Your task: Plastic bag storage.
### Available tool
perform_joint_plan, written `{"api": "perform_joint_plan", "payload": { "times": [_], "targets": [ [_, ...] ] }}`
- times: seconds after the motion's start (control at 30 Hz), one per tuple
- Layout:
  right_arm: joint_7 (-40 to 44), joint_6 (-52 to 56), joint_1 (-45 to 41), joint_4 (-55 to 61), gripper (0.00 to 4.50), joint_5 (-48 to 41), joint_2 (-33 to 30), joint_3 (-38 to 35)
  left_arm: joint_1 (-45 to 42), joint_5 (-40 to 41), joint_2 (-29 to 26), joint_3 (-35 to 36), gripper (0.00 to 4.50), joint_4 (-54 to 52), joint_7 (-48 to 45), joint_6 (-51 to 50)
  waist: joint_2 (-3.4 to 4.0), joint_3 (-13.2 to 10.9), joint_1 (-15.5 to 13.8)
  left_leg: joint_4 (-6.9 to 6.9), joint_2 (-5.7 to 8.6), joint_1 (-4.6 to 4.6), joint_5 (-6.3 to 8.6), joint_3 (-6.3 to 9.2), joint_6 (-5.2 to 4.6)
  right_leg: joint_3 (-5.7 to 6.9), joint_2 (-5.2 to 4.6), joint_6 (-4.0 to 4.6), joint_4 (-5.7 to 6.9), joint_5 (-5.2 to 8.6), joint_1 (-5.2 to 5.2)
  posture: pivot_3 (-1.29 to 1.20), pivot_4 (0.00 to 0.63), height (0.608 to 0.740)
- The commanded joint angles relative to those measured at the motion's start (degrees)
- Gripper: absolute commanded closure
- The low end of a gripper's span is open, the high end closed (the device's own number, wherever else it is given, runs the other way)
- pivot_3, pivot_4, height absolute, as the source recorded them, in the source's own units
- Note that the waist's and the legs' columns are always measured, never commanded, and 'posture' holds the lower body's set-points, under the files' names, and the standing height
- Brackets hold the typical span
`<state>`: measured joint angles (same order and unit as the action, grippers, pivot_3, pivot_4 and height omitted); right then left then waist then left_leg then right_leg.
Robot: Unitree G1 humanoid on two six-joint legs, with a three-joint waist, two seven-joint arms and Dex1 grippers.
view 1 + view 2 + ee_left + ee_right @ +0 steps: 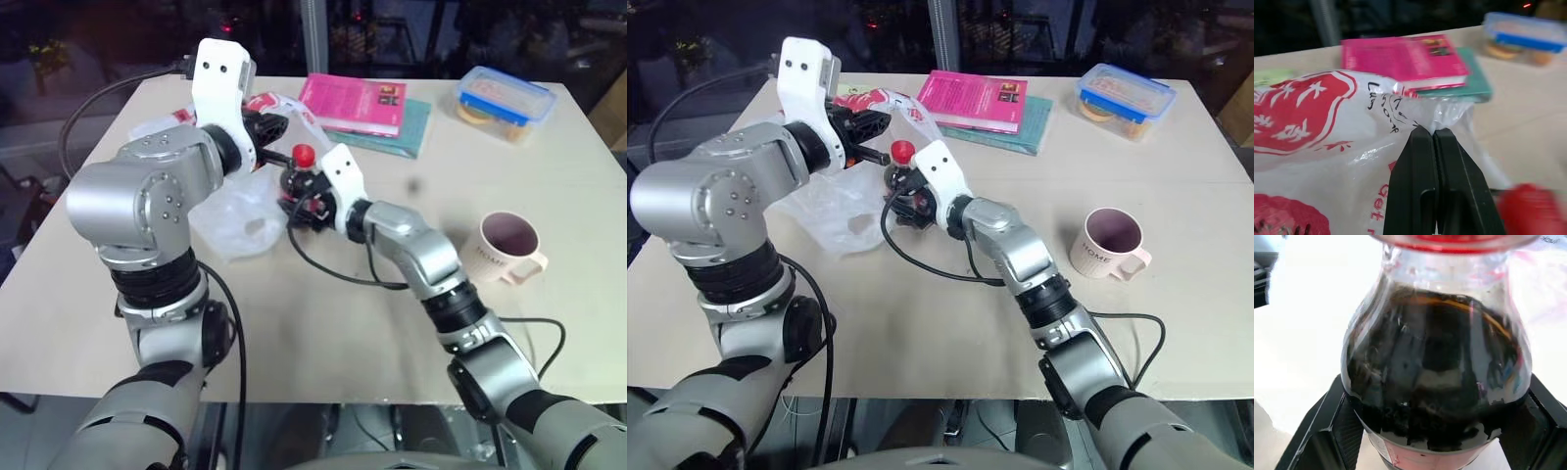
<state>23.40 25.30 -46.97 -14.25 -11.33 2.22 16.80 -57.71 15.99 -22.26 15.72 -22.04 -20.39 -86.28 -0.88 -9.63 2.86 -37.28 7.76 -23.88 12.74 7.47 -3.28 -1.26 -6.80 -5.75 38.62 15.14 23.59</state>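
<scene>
My right gripper has the bottle at the opening of the plastic bag. It will let go of the bottle, now upright beside the bag's raised edge, in the bag on the table [310,208] in front of the pink book.
The plastic bag [235,220], thin, translucent white with red print, hangs from my left gripper [1434,131]. That gripper is shut on a pinch of the bag's upper edge and holds it above the table, with the bag's lower part resting crumpled on the tabletop. A small bottle of dark liquid [1435,367] with a red cap [305,155] stands upright between the fingers [1327,435] of my right gripper [299,196]. The fingers press both sides of the bottle, right beside the bag's raised edge.
A pink book [353,101] lies on a teal book [416,132] at the back of the beige table [343,323]. A clear box with a blue lid [505,101] sits back right. A pink mug [507,245] stands to the right. Black cables trail near both arms.
</scene>
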Motion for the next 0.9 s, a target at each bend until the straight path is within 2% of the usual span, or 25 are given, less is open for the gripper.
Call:
{"api": "perform_joint_plan", "payload": {
  "times": [0.03, 0.13, 0.4, 0.47, 0.57, 0.67, 0.8, 0.9],
  "targets": [
    [-1.26, -8.61, -3.32, -2.74, 1.46, 2.35, 1.04, -2.54, -3.73, 1.25, 1.36, 5.15, 4.5, -1.88, 1.25, -2.93, 0.0, 0.0, 0.21, 0.0, 0.0, 0.0, -0.02, 0.01, 0.03, 0.0, 0.01, 0.0, 0.03, 0.0, 0.03, 0.0, 0.15, 0.74],
    [-4.69, -16.1, -5.32, -8.96, 1.46, 9.48, -0.41, -0.48, -5.39, 1.54, 2.92, 7.27, 4.5, -1.49, 2.42, -4.97, 0.0, 0.0, 0.41, -0.03, 0.0, 0.01, -0.06, 0.01, 0.1, 0.0, 0.01, 0.01, 0.11, -0.01, 0.03, 0.0, 0.15, 0.74],
    [-7.23, -23.89, -9.38, -17.09, 1.46, 23.23, -2.07, 6.4, -6.1, 6.14, 7.07, 12.37, 4.5, -1.59, 2.71, -6.22, 0.0, 0.0, 1.31, -0.03, -0.03, 0.02, -0.1, -0.01, 0.17, -0.06, 0.04, 0.01, 0.22, -0.01, 0.11, 0.0, 0.15, 0.74],
    [-3.75, -23.24, -8.66, -16.79, 1.46, 19.6, -0.21, 4.4, -5.57, 7.87, 7.67, 13.41, 4.5, -2.1, 2.99, -6.22, 0.0, 0.0, 1.28, -0.02, -0.06, 0.02, -0.11, 0.0, 0.2, -0.06, 0.08, 0.02, 0.23, -0.01, 0.14, 0.0, 0.15, 0.74],
    [5.42, -14.45, -6.23, -11.1, 1.46, 6.72, 4.32, -1.63, -3.67, 11.26, 7.67, 13.35, 4.5, -3.58, 2.48, -6.22, -0.01, 0.0, 1.5, -0.02, -0.09, 0.02, -0.11, 0.0, 0.2, -0.11, 0.11, 0.03, 0.22, -0.01, 0.12, 0.0, 0.15, 0.74],
    [9.5, -7.04, -5.89, -8.83, 1.46, 1.85, 5.74, -3.69, -1.64, 14.12, 8.17, 13.45, 4.5, -5.29, 2.81, -6.22, 0.0, -0.01, 1.41, -0.02, -0.1, 0.02, -0.11, 0.02, 0.2, -0.14, 0.13, 0.05, 0.22, -0.03, 0.11, 0.0, 0.15, 0.74],
    [6.85, -0.74, -10.5, -16.46, 1.46, -3.0, 8.74, -9.25, 1.52, 17.66, 9.86, 14.68, 4.5, -7.18, 4.66, -6.22, 0.0, -0.01, 0.6, -0.09, -0.1, 0.03, -0.13, 0.06, 0.22, -0.11, 0.17, 0.23, 0.21, -0.14, 0.1, 0.0, 0.15, 0.74],
    [1.83, -2.13, -15.34, -25.51, 1.46, -5.91, 10.39, -15.17, 3.26, 19.59, 10.91, 15.31, 4.5, -8.5, 6.64, -6.22, 0.0, -0.01, 0.49, -0.08, -0.1, 0.06, -0.18, 0.06, 0.31, -0.12, 0.19, 0.31, 0.25, -0.21, 0.1, 0.0, 0.15, 0.74]
  ]
}}
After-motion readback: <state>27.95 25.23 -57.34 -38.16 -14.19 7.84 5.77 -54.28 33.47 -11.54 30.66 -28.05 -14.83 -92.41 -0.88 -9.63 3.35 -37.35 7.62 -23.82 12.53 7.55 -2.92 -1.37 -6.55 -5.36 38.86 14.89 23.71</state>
